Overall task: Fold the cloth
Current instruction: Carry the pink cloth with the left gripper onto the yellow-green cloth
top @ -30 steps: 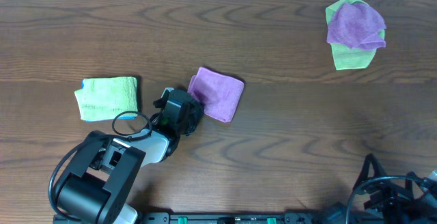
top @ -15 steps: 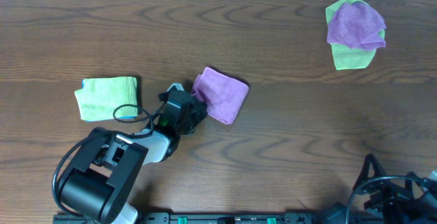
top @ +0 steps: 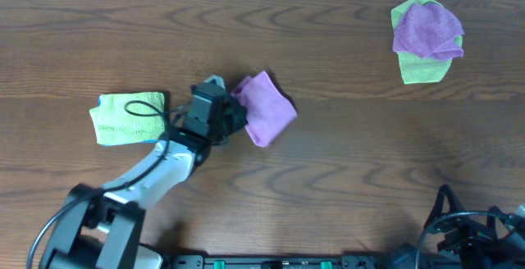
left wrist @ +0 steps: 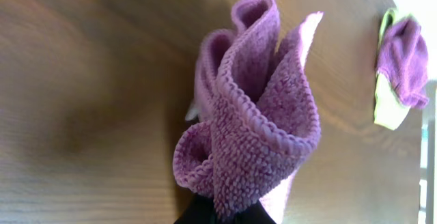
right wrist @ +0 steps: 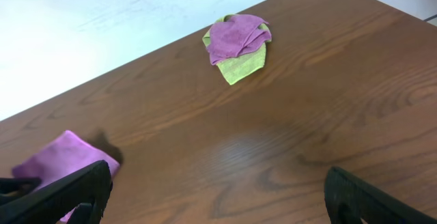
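Note:
Next, my left gripper lets go of the folded purple cloth on top of the folded green cloth (top: pixel 129 122), the one that is lying uncovered.
My left gripper (top: pixel 233 115) is shut on the left edge of a folded purple cloth (top: pixel 268 110) near the table's middle left. In the left wrist view the cloth (left wrist: pixel 254 108) hangs bunched in thick folds from my black fingertips (left wrist: pixel 254 216) and is lifted off the wood. The cloth also shows at the left edge of the right wrist view (right wrist: pixel 58 157). My right gripper (right wrist: pixel 218 193) is open and empty, high over the table's front right corner (top: pixel 472 232).
A folded green cloth (top: pixel 129 118) lies left of the left gripper. A purple cloth on a green cloth (top: pixel 426 35) lies crumpled at the far right, also in the right wrist view (right wrist: pixel 237 41) and the left wrist view (left wrist: pixel 403 63).
The left arm has stretched away from the front edge, carrying the purple cloth a little farther back and right. The cloth has turned and lifted. The right arm has not moved.

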`<state>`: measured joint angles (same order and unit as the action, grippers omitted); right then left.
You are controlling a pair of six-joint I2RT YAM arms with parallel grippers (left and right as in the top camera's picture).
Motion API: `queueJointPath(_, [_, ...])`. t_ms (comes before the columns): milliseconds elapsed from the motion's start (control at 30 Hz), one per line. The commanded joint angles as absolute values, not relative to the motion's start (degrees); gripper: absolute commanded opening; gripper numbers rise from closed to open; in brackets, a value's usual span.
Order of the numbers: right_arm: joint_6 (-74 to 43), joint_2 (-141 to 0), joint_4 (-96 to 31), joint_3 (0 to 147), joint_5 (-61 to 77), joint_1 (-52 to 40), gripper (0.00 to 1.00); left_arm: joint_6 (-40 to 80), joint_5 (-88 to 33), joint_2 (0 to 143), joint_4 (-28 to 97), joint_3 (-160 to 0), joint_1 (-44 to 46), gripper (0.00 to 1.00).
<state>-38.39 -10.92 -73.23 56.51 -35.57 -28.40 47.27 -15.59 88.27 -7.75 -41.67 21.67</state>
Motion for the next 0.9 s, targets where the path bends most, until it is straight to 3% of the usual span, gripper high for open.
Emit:
queueJointPath(0, [-38.94, -10.76, -73.30, 56.40, -36.18, -28.03, 0.99, 44.38, -15.14, 85.27, -5.41, -42.92, 18.74, 0.06])
queueJointPath(467, [-38.94, -10.76, -73.30, 56.40, -36.18, -28.03, 0.99, 40.64, -15.05, 71.05, 5.82, -42.94, 7.01, 0.06])
queueJointPath(867, [-38.94, -10.76, -73.30, 56.40, -36.18, -28.03, 0.99, 39.72, -15.22, 69.84, 5.74, -44.14, -1.17, 0.06])
